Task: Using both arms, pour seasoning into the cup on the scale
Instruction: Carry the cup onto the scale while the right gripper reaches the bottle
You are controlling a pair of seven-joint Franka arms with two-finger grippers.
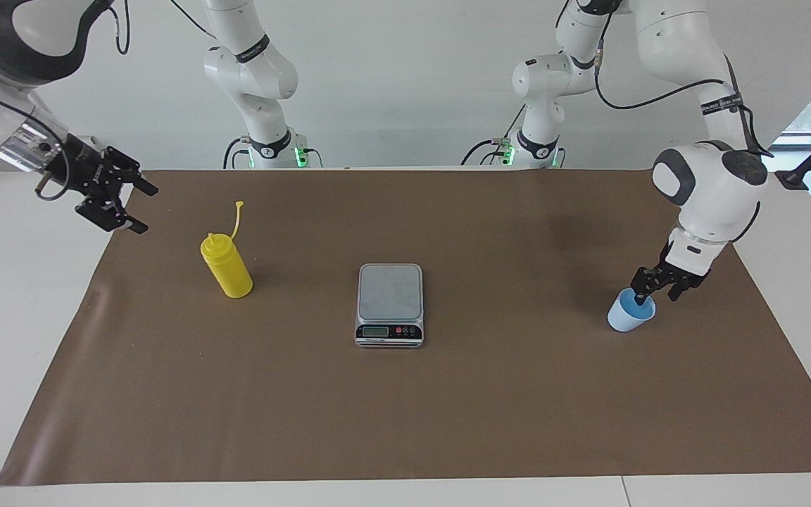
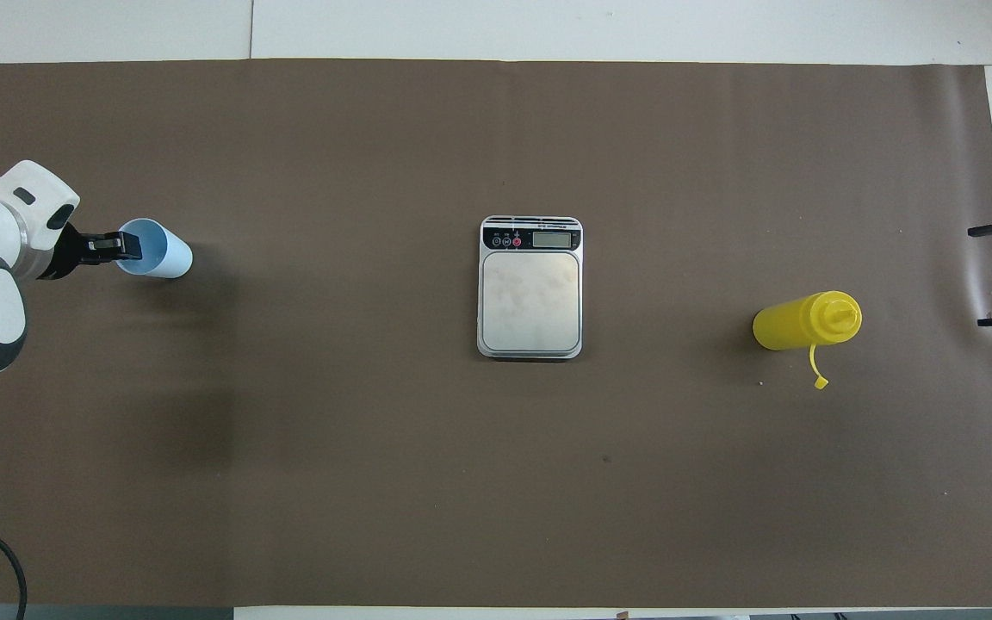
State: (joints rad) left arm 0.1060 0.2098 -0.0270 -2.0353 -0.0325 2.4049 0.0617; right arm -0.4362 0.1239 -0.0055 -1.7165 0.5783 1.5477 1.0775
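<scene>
I will close my right gripper on the body of the yellow squeeze bottle [image 2: 792,322], just below its cap, because the bottle needs to be carried to the scale.
The yellow squeeze bottle [image 1: 227,267] stands upright on the brown mat toward the right arm's end, cap strap hanging loose; it also shows in the overhead view [image 2: 802,320]. The scale [image 1: 389,292] lies mid-table with a bare platform [image 2: 530,297]. The pale blue cup [image 1: 629,315] stands on the mat toward the left arm's end [image 2: 164,256]. My left gripper [image 1: 657,291] is down at the cup, one finger inside the rim and one outside, jaws apart [image 2: 114,246]. My right gripper [image 1: 148,210] is open and empty in the air beside the bottle, at the mat's edge [image 2: 978,275].
The brown mat [image 1: 405,422] covers most of the white table. Both arm bases stand along the table edge nearest the robots. A black stand [image 1: 810,162] sits off the mat at the left arm's end.
</scene>
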